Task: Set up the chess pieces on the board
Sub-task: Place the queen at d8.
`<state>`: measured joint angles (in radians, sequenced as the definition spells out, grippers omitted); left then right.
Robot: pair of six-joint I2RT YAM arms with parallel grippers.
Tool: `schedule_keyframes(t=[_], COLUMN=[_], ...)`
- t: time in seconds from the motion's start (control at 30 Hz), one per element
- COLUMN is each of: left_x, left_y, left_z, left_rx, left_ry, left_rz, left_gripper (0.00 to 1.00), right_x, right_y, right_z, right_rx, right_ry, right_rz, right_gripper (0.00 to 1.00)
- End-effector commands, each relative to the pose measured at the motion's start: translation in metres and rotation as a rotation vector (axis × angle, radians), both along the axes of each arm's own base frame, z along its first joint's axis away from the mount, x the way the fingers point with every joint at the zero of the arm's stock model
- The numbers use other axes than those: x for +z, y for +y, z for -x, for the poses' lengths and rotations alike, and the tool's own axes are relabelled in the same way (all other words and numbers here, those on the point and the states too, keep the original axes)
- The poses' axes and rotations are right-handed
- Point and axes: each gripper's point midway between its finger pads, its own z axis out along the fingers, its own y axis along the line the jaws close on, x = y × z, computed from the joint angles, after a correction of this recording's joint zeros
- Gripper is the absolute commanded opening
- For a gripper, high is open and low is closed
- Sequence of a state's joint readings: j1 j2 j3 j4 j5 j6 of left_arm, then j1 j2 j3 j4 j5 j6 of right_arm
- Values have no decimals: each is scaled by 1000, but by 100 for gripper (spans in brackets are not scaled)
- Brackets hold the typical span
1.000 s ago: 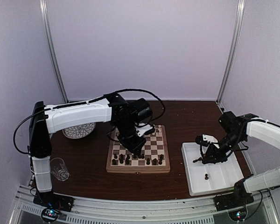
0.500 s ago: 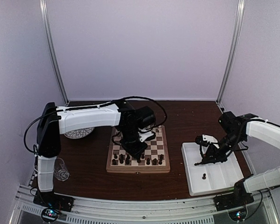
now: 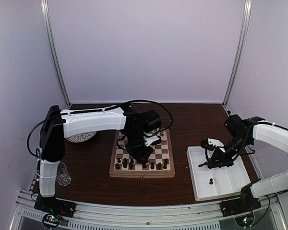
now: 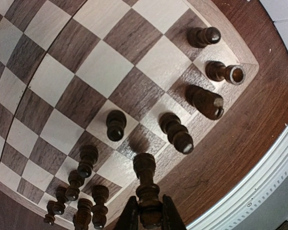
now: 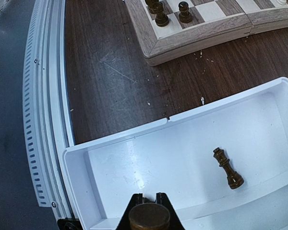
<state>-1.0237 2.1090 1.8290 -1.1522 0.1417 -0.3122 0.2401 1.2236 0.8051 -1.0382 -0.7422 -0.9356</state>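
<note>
My left gripper is going to release the dark turned piece on the near edge of the empty dark square (image 3: 146,169) (image 4: 158,152), in between the standing pieces.
The board (image 3: 141,173) lies mid-table with dark chess pieces (image 3: 129,163) standing along its two near rows. My left gripper (image 3: 143,155) hovers over that near edge, shut on a dark turned piece (image 4: 145,184) that hangs just above an edge square (image 4: 116,170), between standing pieces (image 4: 176,132). My right gripper (image 3: 204,164) is over the white tray (image 3: 198,189), shut on a dark piece whose round base (image 5: 149,216) shows between the fingers. Another dark piece (image 5: 227,168) lies on its side in the tray (image 5: 115,139).
A patterned plate (image 3: 80,136) sits left of the board and a clear glass (image 3: 61,174) stands near the left arm's base. A few white pieces (image 3: 162,130) stand at the board's far side. A metal rail (image 3: 149,212) runs along the table's near edge.
The left arm has shifted right and brought its held piece a little nearer and lower over the board's near rows. The right arm has barely moved.
</note>
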Motion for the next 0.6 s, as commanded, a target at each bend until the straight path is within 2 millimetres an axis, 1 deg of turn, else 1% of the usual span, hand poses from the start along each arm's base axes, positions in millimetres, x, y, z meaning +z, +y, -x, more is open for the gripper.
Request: schedule_keyframes(t=[0.0, 0.27, 0.57], left_x=[-3, -5, -6], left_y=[-10, -10, -15], left_z=[-3, -2, -6], left_rx=[-15, -16, -7], left_ry=[10, 17, 7], left_rz=[22, 20, 30], left_gripper=[0, 0, 0], right_x=[-1, -1, -1], right_y=[-1, -1, -2], right_z=[-3, -3, -3], right_rx=[-11, -11, -11], right_ry=[-6, -5, -8], right_rz=[5, 6, 7], right_gripper=[3, 3, 3])
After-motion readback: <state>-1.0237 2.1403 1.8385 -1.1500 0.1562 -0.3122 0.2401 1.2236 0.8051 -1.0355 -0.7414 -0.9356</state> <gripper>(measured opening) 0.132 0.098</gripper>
